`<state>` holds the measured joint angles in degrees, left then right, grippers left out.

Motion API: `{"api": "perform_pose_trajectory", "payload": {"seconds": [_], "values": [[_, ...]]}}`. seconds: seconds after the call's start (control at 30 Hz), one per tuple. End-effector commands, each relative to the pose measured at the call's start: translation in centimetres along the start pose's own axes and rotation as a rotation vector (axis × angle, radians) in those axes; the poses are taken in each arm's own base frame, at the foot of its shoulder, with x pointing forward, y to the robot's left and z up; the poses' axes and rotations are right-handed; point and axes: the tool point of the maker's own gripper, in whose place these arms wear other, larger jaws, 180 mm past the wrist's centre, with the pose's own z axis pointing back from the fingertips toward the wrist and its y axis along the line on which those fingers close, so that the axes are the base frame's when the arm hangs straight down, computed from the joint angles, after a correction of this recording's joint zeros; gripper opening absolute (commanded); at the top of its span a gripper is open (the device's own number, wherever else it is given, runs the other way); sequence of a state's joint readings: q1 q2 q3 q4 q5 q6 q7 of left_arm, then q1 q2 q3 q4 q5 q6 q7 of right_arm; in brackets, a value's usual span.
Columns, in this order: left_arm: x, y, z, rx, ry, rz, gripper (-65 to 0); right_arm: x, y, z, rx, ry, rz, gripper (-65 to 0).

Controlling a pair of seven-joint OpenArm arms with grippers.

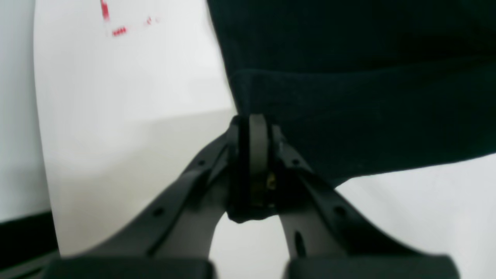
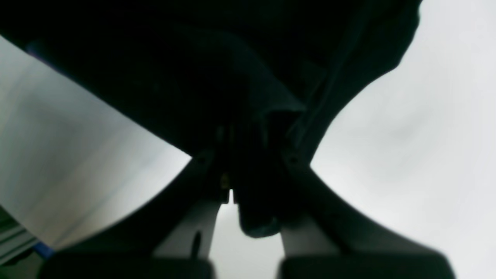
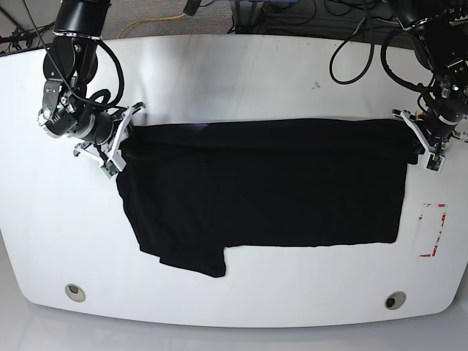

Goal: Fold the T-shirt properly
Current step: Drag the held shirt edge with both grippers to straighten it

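Next, I let go of the T-shirt's upper corner with my left gripper on the white table (image 3: 425,126), closer to my base than the red tape marks.
The black T-shirt (image 3: 263,190) lies stretched across the middle of the white table (image 3: 234,80), plain side up, with a sleeve (image 3: 194,259) sticking out at the front left. My left gripper (image 3: 418,145) is shut on the T-shirt's upper right corner; in the left wrist view the fingers (image 1: 257,155) pinch the dark hem (image 1: 348,108). My right gripper (image 3: 121,142) is shut on the upper left corner; in the right wrist view black cloth (image 2: 217,77) bunches between its jaws (image 2: 248,170). The top edge runs taut between both grippers.
Red tape marks (image 3: 433,230) sit on the table near the right edge. Two round holes (image 3: 73,291) (image 3: 395,300) lie near the front edge. Cables (image 3: 351,36) hang behind the table's far side.
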<state>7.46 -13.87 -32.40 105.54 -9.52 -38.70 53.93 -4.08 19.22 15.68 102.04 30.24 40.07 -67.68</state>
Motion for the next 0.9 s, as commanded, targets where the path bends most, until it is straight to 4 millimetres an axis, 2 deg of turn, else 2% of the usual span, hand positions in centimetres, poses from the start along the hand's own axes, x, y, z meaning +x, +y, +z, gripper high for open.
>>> {"api": "perform_pose_trajectory", "payload": {"seconds": [0.0,0.03,0.2,0.27,0.37,0.43,0.53,0.73,0.87], "values": [[1.0,1.2,0.6,0.031,-0.034,-0.02,-65.0,0.2,-0.6,0.7,-0.02,-0.006,0.019,-60.4],[0.7,1.4,0.7,0.034,-0.023,-0.03,-65.0,-0.3,-0.6,0.8,-0.022,0.007,0.022,-56.1],[-0.1,1.4,0.9,0.031,0.0,-0.046,-65.0,-2.0,-1.5,1.5,-0.042,0.087,0.039,-20.5],[-0.2,1.4,0.9,0.029,0.003,-0.046,-65.0,-1.8,-2.0,2.3,-0.064,0.097,0.059,-12.7],[-0.3,1.2,0.9,0.02,0.005,-0.064,-65.0,-1.6,-1.6,3.3,-0.059,0.07,0.065,-12.4],[-0.1,1.2,1.0,0.021,0.001,-0.067,-65.0,-1.4,-2.3,4.7,-0.074,0.01,0.004,-13.5],[-0.3,1.0,1.0,0.018,0.004,-0.067,-65.0,-2.5,-3.4,6.0,-0.081,-0.023,-0.085,-13.5],[-0.5,1.0,0.9,0.014,0.009,-0.066,-65.0,-5.5,-4.8,6.2,-0.076,-0.087,-0.332,-13.5],[-0.6,1.0,0.9,0.015,0.013,-0.064,-65.0,-7.4,-3.6,5.3,-0.056,-0.081,-0.432,-13.5]]}}
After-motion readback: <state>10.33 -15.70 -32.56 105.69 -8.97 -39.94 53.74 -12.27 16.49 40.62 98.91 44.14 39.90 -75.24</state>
